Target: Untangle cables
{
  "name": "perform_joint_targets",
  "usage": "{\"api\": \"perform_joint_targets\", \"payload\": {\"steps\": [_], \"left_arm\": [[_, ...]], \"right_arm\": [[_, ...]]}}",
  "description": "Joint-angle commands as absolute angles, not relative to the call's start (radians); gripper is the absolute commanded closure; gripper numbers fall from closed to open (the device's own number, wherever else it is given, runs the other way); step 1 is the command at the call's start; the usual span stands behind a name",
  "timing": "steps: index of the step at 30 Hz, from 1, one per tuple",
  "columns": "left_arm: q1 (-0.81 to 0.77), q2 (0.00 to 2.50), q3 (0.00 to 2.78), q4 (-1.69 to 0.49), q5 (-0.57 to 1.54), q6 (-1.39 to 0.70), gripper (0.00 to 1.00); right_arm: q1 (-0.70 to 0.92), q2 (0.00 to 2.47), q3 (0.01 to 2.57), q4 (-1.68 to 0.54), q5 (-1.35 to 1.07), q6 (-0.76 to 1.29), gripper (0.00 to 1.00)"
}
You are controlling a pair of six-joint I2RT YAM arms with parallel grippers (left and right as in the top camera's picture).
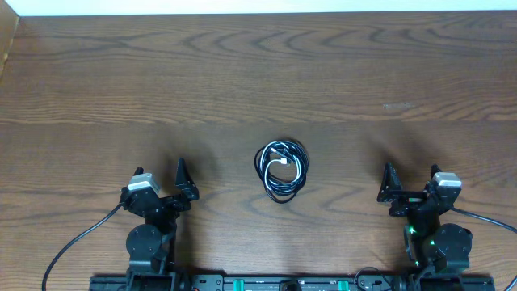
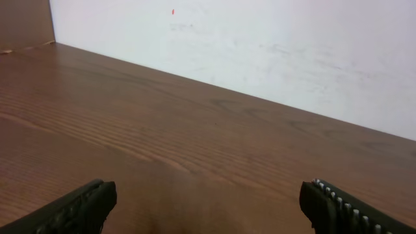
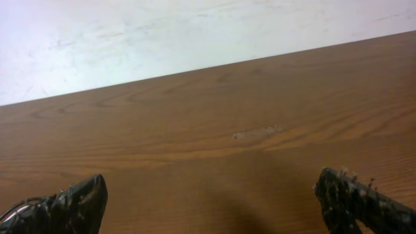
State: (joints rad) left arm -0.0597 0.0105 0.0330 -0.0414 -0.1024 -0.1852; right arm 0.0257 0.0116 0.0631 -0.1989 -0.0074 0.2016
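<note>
I should next move my left gripper to the coiled bundle's side (image 1: pixel 265 168) nearest my left gripper and close it there, beside the white plug.
The cables (image 1: pixel 281 169) lie as one small coiled bundle of thin black cords with a white cord and plug in the middle, on the wooden table (image 1: pixel 258 73) near its centre. My left gripper (image 1: pixel 182 179) is open and empty at the front left, well left of the bundle. My right gripper (image 1: pixel 389 184) is open and empty at the front right, well right of it. Both wrist views show only bare wood between the wide-apart fingertips of the left gripper (image 2: pixel 208 201) and the right gripper (image 3: pixel 211 198); part of the cables shows at the left edge of the right wrist view.
Thick black wires (image 1: pixel 77 238) run from the arm bases at the front edge. A white wall (image 2: pixel 260 45) borders the table's far edge. A small pale scuff (image 3: pixel 257 132) marks the wood ahead of the right gripper.
</note>
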Motion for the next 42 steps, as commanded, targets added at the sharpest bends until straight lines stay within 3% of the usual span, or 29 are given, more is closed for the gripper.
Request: {"api": "perform_joint_targets", "payload": {"steps": [1,18,24,30,36,42], "left_arm": [[-0.054,0.01,0.004,-0.065,-0.097,-0.176,0.04],[-0.054,0.011,0.004,-0.064,-0.097,-0.176,0.04],[-0.055,0.01,0.006,-0.034,0.103,-0.221,0.04],[-0.055,0.095,0.08,-0.136,0.106,-0.358,0.04],[-0.055,0.435,0.444,-0.202,0.122,-0.323,0.04],[-0.056,0.744,0.783,-0.42,0.143,-0.323,0.04]], "right_arm": [[0.032,0.007,0.059,-0.199,-0.006,0.208,0.01],[0.031,0.007,0.059,-0.198,-0.015,0.228,0.01],[0.032,0.007,0.06,-0.153,-0.116,0.239,0.01],[0.032,0.075,0.083,-0.123,-0.171,0.331,0.01],[0.032,0.414,0.356,-0.148,-0.245,0.339,0.01],[0.063,0.905,0.847,-0.5,-0.47,0.261,0.01]]}}
